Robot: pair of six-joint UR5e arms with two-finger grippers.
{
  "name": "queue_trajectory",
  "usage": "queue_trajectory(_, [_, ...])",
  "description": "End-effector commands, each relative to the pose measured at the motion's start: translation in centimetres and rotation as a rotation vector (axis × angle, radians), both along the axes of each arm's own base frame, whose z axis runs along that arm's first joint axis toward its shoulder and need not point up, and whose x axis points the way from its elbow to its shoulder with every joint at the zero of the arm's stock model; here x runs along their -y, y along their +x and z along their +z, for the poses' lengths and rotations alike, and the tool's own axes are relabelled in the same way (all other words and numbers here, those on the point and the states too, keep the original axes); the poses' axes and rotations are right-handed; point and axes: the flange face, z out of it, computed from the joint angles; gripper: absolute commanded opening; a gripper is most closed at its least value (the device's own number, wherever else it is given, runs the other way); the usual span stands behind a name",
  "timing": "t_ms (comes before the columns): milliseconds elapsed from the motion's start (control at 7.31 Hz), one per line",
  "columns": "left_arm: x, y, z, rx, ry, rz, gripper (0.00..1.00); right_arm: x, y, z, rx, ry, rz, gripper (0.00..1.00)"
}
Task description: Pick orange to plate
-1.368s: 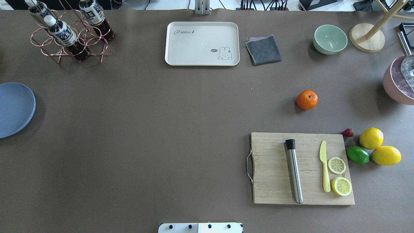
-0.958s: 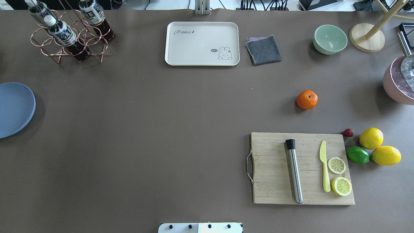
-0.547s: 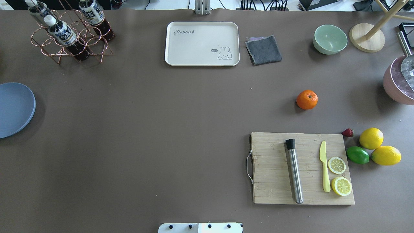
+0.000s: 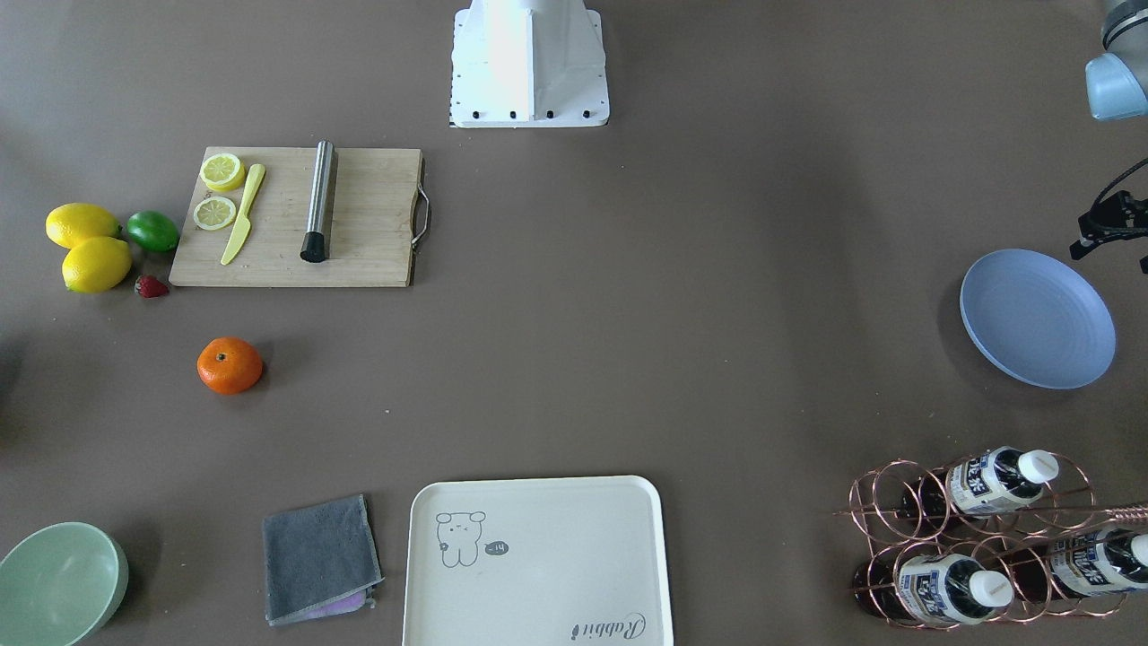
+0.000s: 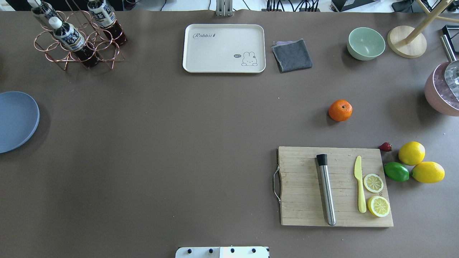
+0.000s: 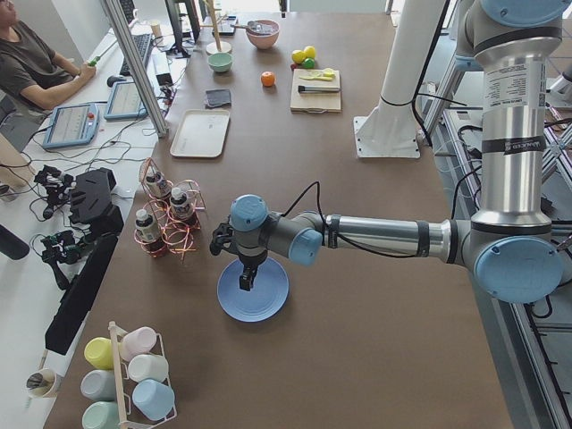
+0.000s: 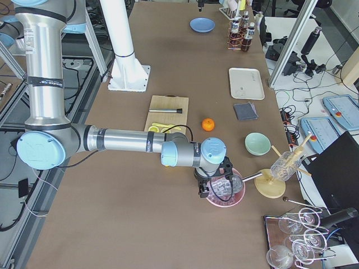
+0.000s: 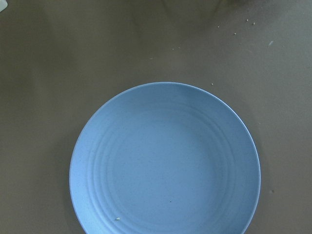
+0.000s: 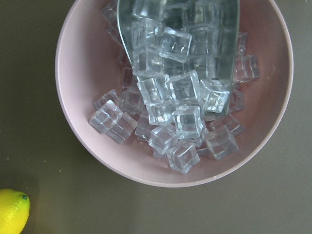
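I need to close my left gripper on the pale blue plate's rim (image 4: 1114, 322) (image 8: 71, 179), on the side farthest from the orange, because the plate should move toward the orange.
The orange (image 5: 340, 110) sits alone on the brown table, right of centre and beyond the cutting board; it also shows as orange (image 4: 230, 365). The pale blue plate (image 5: 14, 122) lies bare at the table's far left edge and fills the left wrist view as plate (image 8: 165, 161). My left gripper (image 6: 248, 281) hangs just above that plate; its fingers show only in the side view, so I cannot tell its state. My right gripper (image 7: 208, 190) hovers over the pink bowl, well right of the orange, and I cannot tell its state either.
A pink bowl (image 9: 68, 97) of ice cubes with a metal scoop stands at the right edge. A cutting board (image 5: 304, 186) carries a muddler, a knife and lemon slices. Lemons (image 5: 411, 153), a lime (image 5: 396, 171), a green bowl (image 5: 365, 43), a tray (image 5: 224, 48), a cloth (image 5: 292, 55) and a bottle rack (image 5: 77, 39) stand around.
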Motion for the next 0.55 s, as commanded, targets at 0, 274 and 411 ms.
queue_trajectory(0, [-0.24, -0.02, -0.11, -0.007, 0.012, -0.001, 0.98, 0.56, -1.58, 0.13, -0.002, -0.005, -0.029, 1.0])
queue_trajectory(274, [-0.16, 0.0, -0.24, -0.008, 0.024, 0.004, 0.98, 0.51, -2.44, 0.02, 0.012, -0.008, -0.041, 1.0])
queue_trajectory(411, [-0.53, -0.07, 0.07, -0.013, 0.02, -0.002, 0.98, 0.53, -2.47, -0.16, 0.017, -0.005, -0.041, 1.0])
